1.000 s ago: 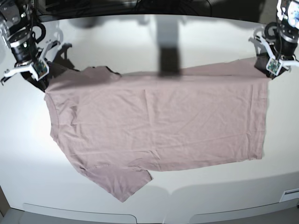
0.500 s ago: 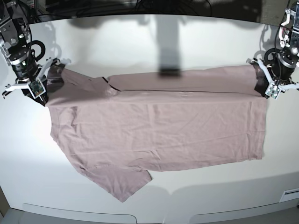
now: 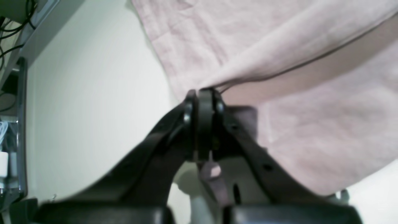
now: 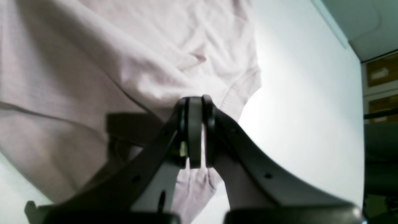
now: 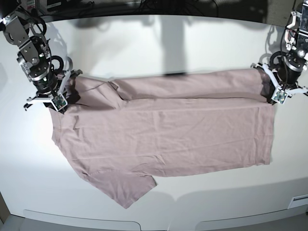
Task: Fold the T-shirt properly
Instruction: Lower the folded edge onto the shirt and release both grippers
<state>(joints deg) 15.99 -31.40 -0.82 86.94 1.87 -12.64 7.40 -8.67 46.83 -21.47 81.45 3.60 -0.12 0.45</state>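
Note:
My left gripper and my right gripper will take the folded edge's ends (image 5: 254, 96) and drag the T-shirt closer, because the sleeve's side lies far from my arms.
The pink-mauve T-shirt (image 5: 163, 134) lies flat on the white table (image 5: 159, 43), neck end to the left. Its far edge is folded forward as a band (image 5: 187, 86) over the body. My left gripper (image 5: 274, 96) is at the right end of the band, shut on the hem corner; the left wrist view shows its tips (image 3: 202, 93) pinching the T-shirt (image 3: 326, 124). My right gripper (image 5: 60, 100) is at the left end, shut on the shoulder; the right wrist view shows its tips (image 4: 195, 99) clamping the T-shirt (image 4: 62, 77). One sleeve (image 5: 122, 185) sticks out toward the front.
The table's front edge (image 5: 159, 224) runs below the sleeve. A small white label (image 5: 299, 199) sits at the front right. Dark equipment and cables (image 5: 144, 7) line the far edge of the table.
Both grippers have moved toward the front of the table, pulling the shirt's far edge with them. The folded band over the body has grown wider.

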